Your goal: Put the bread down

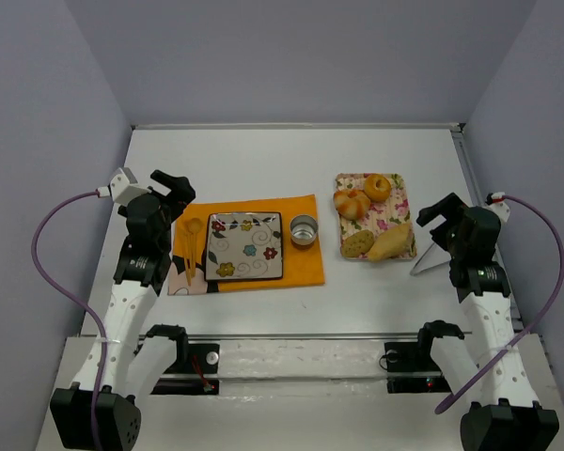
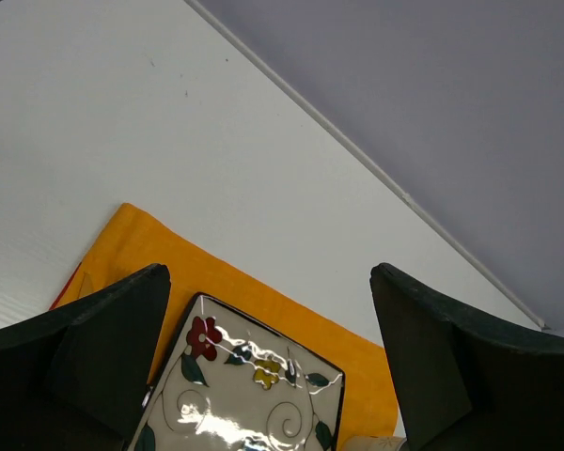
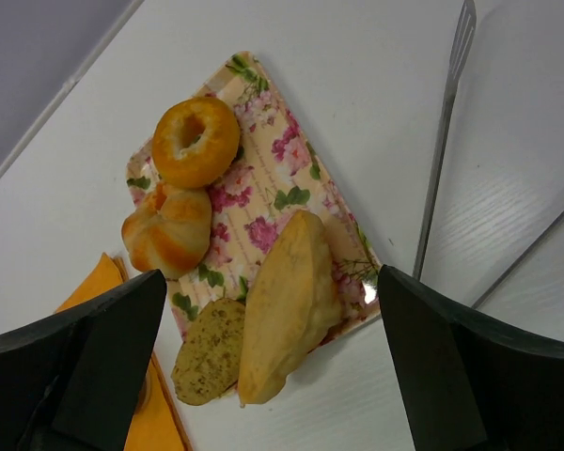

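Note:
My right gripper needs to take the metal tongs and next close them on the bread's side (image 1: 368,190) (image 3: 169,153) nearest the orange bun.
The bread, a golden-brown ring with a centre hole (image 1: 377,186), lies at the far end of a floral tray (image 1: 400,201); it also shows in the right wrist view (image 3: 195,141). My right gripper (image 1: 437,215) is open and empty, hovering just right of the tray, with the tray between its fingers in the wrist view (image 3: 268,366). My left gripper (image 1: 176,192) is open and empty above the left end of an orange cloth (image 1: 307,263). A square floral plate (image 1: 245,245) lies on the cloth and shows between the left fingers (image 2: 254,390).
On the tray also lie a ridged orange bun (image 3: 168,230), a pale wedge (image 3: 287,301) and a speckled slice (image 3: 210,351). A metal cup (image 1: 303,229) and yellow utensils (image 1: 190,244) sit on the cloth. Metal tongs (image 3: 444,132) lie right of the tray.

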Robot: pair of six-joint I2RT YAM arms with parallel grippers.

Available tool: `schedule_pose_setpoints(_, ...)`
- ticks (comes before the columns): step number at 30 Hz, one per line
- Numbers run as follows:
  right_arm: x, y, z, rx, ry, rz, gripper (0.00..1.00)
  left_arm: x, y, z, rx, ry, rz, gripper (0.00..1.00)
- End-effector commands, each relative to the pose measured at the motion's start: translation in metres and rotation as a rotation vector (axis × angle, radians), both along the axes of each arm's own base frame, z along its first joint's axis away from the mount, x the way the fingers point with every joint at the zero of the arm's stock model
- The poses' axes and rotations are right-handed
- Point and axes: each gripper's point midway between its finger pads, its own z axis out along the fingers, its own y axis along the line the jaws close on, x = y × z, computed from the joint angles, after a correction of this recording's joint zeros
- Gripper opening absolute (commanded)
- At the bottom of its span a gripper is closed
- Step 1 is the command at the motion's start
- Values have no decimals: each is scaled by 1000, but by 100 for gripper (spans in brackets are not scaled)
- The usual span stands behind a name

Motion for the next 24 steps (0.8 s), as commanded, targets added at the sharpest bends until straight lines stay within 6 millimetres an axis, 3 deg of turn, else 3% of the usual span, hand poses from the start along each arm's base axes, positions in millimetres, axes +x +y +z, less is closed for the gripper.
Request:
schedule_pose_setpoints(1, 1, -8, 29, -45, -49, -26, 100, 1, 7, 12, 17, -41, 26, 99)
schedule_pose_setpoints(4, -1, -10, 28, -41, -40, -40, 100, 2, 6, 13, 14, -45, 24, 99)
schedule_pose_setpoints(9, -17, -11, 7, 27, 73, -107, 100, 7, 5, 13, 14, -40, 17, 99)
schedule_pose_setpoints(13, -38, -2, -28, 93, 236, -108, 100, 13, 0, 13, 12, -36, -4, 99)
schedule_pose_setpoints(18, -66, -14, -59, 71, 400, -202, 100, 17, 0, 7, 19, -16, -5, 99)
schedule_pose_setpoints(24, -64, -24, -76, 42, 469, -257, 100, 15, 1, 9, 23, -21, 0, 99)
